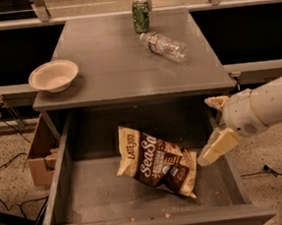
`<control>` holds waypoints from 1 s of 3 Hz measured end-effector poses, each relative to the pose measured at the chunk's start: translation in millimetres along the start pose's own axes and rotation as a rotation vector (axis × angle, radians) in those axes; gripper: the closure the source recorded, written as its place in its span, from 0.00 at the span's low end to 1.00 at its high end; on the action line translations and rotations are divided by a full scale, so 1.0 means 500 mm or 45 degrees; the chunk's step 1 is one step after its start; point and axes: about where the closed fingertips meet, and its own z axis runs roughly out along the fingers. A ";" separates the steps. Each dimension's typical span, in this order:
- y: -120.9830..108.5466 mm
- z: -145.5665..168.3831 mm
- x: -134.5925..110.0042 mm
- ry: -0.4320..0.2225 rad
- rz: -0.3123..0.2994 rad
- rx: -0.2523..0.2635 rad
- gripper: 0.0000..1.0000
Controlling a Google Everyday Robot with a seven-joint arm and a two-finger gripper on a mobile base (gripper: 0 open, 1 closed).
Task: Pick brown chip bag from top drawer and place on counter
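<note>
Next, my gripper closes on the back edge (175,151) of the brown chip bag, toward the end across from its cream "LATE JULY" edge.
The brown chip bag (158,161) lies flat on the bottom of the open top drawer (94,197), a little right of its middle, with its cream "LATE JULY" edge to the left. The counter (122,62) is the grey top above the drawer. My gripper (216,125) comes in from the right, over the drawer's right wall, just right of the bag and above it. Its two cream fingers (217,148) stand apart with nothing between them. It does not touch the bag.
On the counter stand a cream bowl (53,75) at the left edge, a green can (141,16) at the back and a clear plastic bottle (164,46) lying on its side. A cardboard box (39,158) sits on the floor left of the drawer. Cables run over the floor.
</note>
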 end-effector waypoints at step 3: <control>-0.008 0.192 0.039 0.001 0.039 -0.053 0.00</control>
